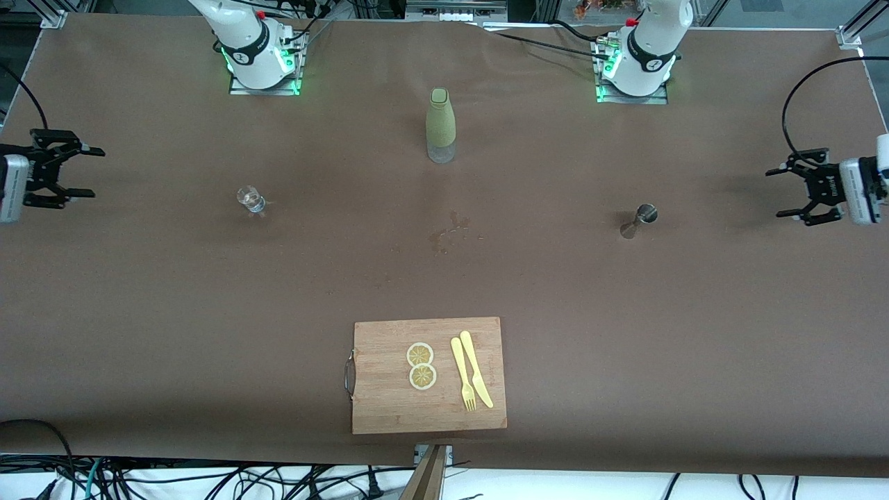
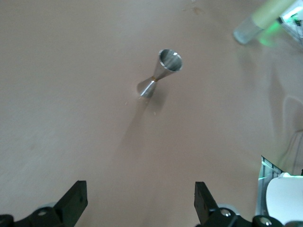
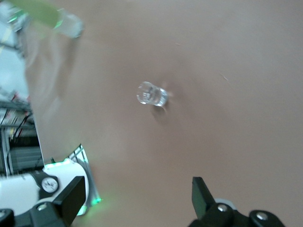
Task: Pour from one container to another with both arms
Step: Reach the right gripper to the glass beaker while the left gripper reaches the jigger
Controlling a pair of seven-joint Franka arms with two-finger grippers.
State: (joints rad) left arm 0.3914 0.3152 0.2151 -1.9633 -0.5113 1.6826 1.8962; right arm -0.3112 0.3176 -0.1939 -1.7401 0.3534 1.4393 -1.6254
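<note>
Next, I close my left gripper on the narrow middle (image 1: 637, 222) (image 2: 155, 79) of the steel jigger, just below the jigger's wide upper cup.
A small clear glass (image 1: 251, 198) (image 3: 152, 94) stands on the brown table toward the right arm's end. A steel jigger (image 1: 640, 220) (image 2: 160, 73) stands toward the left arm's end. A green-sleeved bottle (image 1: 441, 125) (image 2: 258, 19) (image 3: 45, 13) stands upright between the two arm bases. My right gripper (image 1: 89, 172) (image 3: 139, 196) hangs open and empty above the table's edge at the right arm's end, well apart from the glass. My left gripper (image 1: 778, 193) (image 2: 141, 201) hangs open and empty at the left arm's end, apart from the jigger.
A wooden cutting board (image 1: 428, 376) lies near the front edge, with two lemon slices (image 1: 421, 365) and a yellow knife and fork (image 1: 471, 373) on it. A faint stain (image 1: 450, 232) marks the table's middle. The arm bases (image 1: 260, 55) (image 1: 635, 66) stand along the farthest edge.
</note>
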